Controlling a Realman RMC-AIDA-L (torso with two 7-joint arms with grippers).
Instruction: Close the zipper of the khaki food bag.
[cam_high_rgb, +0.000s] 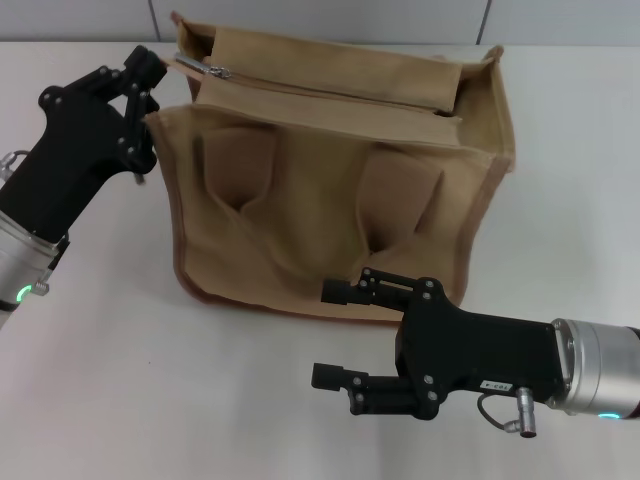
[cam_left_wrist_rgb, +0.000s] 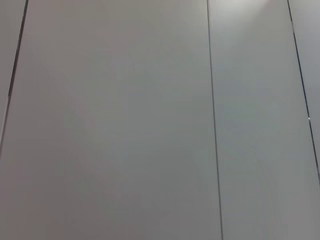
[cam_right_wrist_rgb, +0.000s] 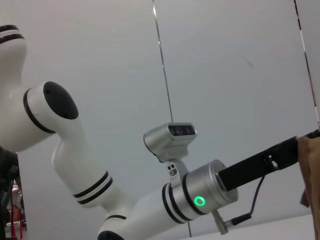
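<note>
The left gripper's fingers reach only the edge of the bag's top corner, so the robot should open them and take the zipper end (cam_high_rgb: 177, 63) deeper before it closes the zipper.
The khaki food bag (cam_high_rgb: 330, 210) stands upright on the white table in the head view. Its zipper (cam_high_rgb: 330, 92) runs across the top panel, and the silver pull tab (cam_high_rgb: 216, 71) lies near the bag's left end. My left gripper (cam_high_rgb: 152, 110) is at the bag's top left corner, just left of the pull tab, nearly shut and gripping the fabric tab at the zipper's left end. My right gripper (cam_high_rgb: 333, 333) is open and empty, low in front of the bag and apart from it. The right wrist view shows the left arm (cam_right_wrist_rgb: 200, 197) and a strip of the bag (cam_right_wrist_rgb: 311, 165).
The white table (cam_high_rgb: 120, 400) spreads around the bag. A grey panelled wall (cam_left_wrist_rgb: 150, 120) stands behind it and fills the left wrist view. The two soft handles hang down the bag's front face (cam_high_rgb: 240, 170).
</note>
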